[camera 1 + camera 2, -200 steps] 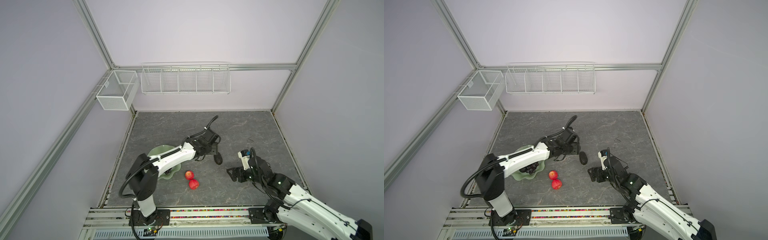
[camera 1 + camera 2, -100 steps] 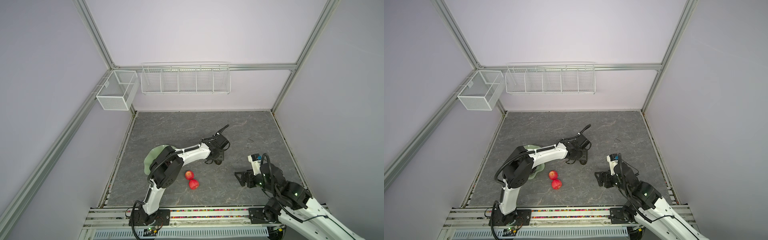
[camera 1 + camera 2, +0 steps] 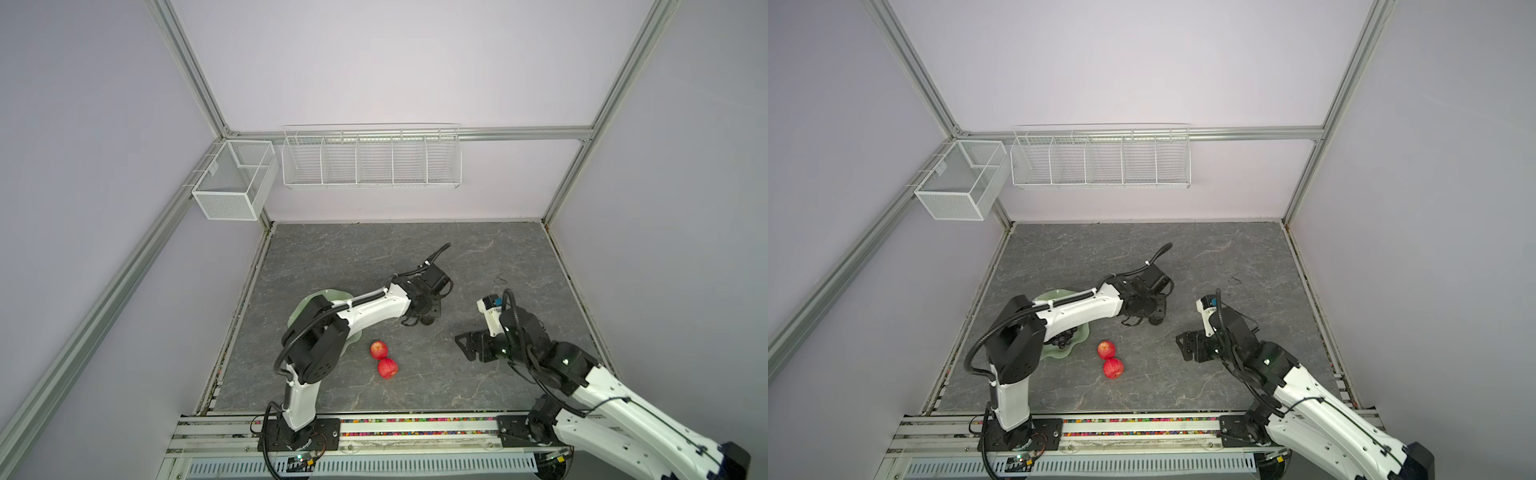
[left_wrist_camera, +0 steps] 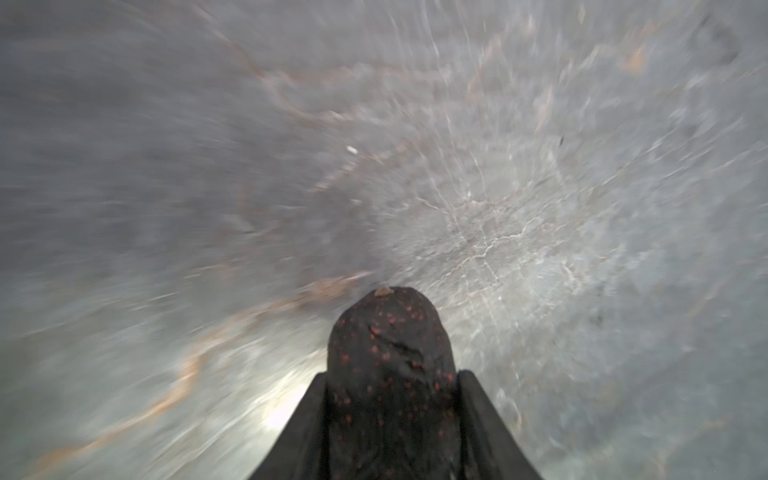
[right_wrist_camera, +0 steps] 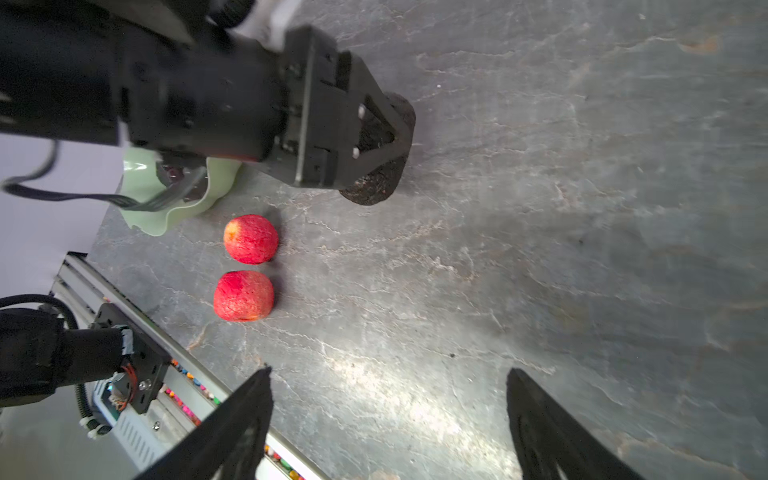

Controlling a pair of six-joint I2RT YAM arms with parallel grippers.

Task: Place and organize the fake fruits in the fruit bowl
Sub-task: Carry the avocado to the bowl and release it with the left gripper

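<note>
The avocado, now low over the floor's middle, will be let go by my left gripper beside the dark grapes in the pale green fruit bowl point(image 3: 315, 329).
A rough blackish avocado point(image 4: 390, 365) sits between the fingers of my left gripper point(image 4: 392, 376), which is shut on its two sides. In both top views this gripper point(image 3: 424, 318) is low over the middle of the floor, right of the pale green fruit bowl point(image 3: 1067, 351). Dark grapes point(image 3: 1063, 338) lie in the bowl, partly under the left arm. Two red apples point(image 3: 378, 349) point(image 3: 387, 368) rest side by side on the floor near the bowl. My right gripper point(image 5: 390, 370) is open and empty, right of the apples point(image 5: 250, 239).
White wire baskets point(image 3: 372, 156) point(image 3: 232, 185) hang on the back wall and left corner. A metal rail point(image 3: 415, 424) with the arm bases runs along the front edge. Walls close the grey stone floor point(image 3: 374, 253) on three sides.
My left gripper moved down onto the avocado and closed on it. The right arm shifted back a little, its gripper still open.
</note>
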